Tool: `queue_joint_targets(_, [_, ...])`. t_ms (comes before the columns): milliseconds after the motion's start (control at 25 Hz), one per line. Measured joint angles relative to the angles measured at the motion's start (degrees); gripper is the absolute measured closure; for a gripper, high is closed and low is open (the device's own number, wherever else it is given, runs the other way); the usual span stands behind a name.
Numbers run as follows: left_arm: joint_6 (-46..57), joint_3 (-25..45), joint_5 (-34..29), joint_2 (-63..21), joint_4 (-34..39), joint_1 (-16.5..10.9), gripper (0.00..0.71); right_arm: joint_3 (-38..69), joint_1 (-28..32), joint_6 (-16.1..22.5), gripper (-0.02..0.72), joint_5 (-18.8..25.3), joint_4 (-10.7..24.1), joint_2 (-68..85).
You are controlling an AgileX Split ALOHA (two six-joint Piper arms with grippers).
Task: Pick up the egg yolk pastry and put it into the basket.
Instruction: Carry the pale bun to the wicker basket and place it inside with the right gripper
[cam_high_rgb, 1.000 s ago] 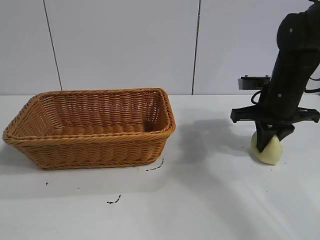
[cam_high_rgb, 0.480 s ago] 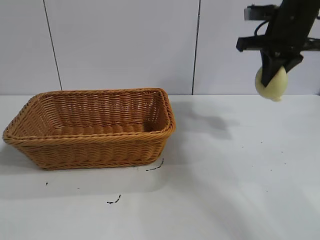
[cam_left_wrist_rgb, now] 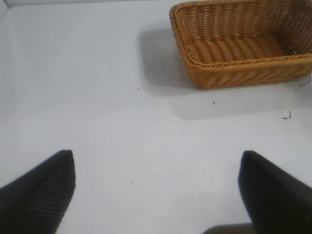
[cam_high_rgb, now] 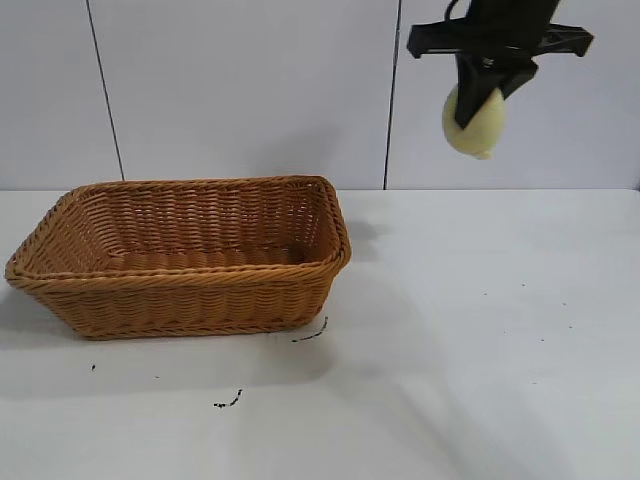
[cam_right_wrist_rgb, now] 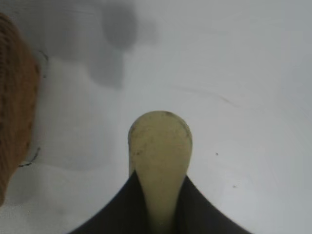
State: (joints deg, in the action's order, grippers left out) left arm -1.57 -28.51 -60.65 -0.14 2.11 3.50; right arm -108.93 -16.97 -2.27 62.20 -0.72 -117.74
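Observation:
Next, my right gripper releases the egg yolk pastry on the basket's bottom (cam_high_rgb: pixel 195 253), just behind the middle of the basket's front rim. The pastry is still high above the table.
My right gripper (cam_high_rgb: pixel 482 100) is shut on the pale yellow egg yolk pastry (cam_high_rgb: pixel 478 128) and holds it high above the table, to the right of the basket (cam_high_rgb: pixel 180 255). In the right wrist view the pastry (cam_right_wrist_rgb: pixel 160 146) is squeezed between the two dark fingers (cam_right_wrist_rgb: pixel 122 209), and the basket's edge (cam_right_wrist_rgb: pixel 12 107) shows at one side. The orange-brown wicker basket stands empty on the white table's left half. It also shows in the left wrist view (cam_left_wrist_rgb: pixel 243 53). My left gripper (cam_left_wrist_rgb: pixel 156 195) is open and empty over bare table; it does not show in the exterior view.
The white table (cam_high_rgb: pixel 480 350) has a few small dark specks (cam_high_rgb: pixel 228 402) in front of the basket. A white panelled wall (cam_high_rgb: pixel 250 90) runs behind the table.
My right gripper has lifted the pastry off the table at the right and carried it up and to the left, toward the basket. The basket has not moved.

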Motion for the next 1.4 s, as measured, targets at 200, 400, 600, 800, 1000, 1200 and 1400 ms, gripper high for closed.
queue_joint_targets(200, [0.0,0.0,0.0,0.0,0.0,0.0,0.017,-6.02,-7.02,0.0,0.648,-0.68,0.0,-5.11])
queue_joint_targets(400, [0.0,0.0,0.0,0.0,0.0,0.0,0.017,-14.87,-14.55,0.0,0.647,-0.93,-0.69,-12.27])
queue_joint_targets(600, [0.0,0.0,0.0,0.0,0.0,0.0,0.017,-20.41,-20.11,0.0,0.647,-3.3,-1.07,-19.2])
queue_joint_targets(800, [0.0,0.0,0.0,0.0,0.0,0.0,0.017,-20.73,-22.11,0.0,0.647,-8.41,-1.13,-24.59])
queue_joint_targets(1000, [0.0,0.0,0.0,0.0,0.0,0.0,0.017,-20.73,-22.23,0.0,0.624,-10.14,-1.8,-27.19])
queue_joint_targets(1200, [0.0,0.0,0.0,0.0,0.0,0.0,0.017,-20.85,-22.23,-0.23,0.265,-10.8,-2.17,-27.38])
queue_joint_targets(1400, [0.0,0.0,0.0,0.0,0.0,0.0,0.017,-23.98,-22.23,-0.43,0.033,-6.34,-2.12,-27.32])
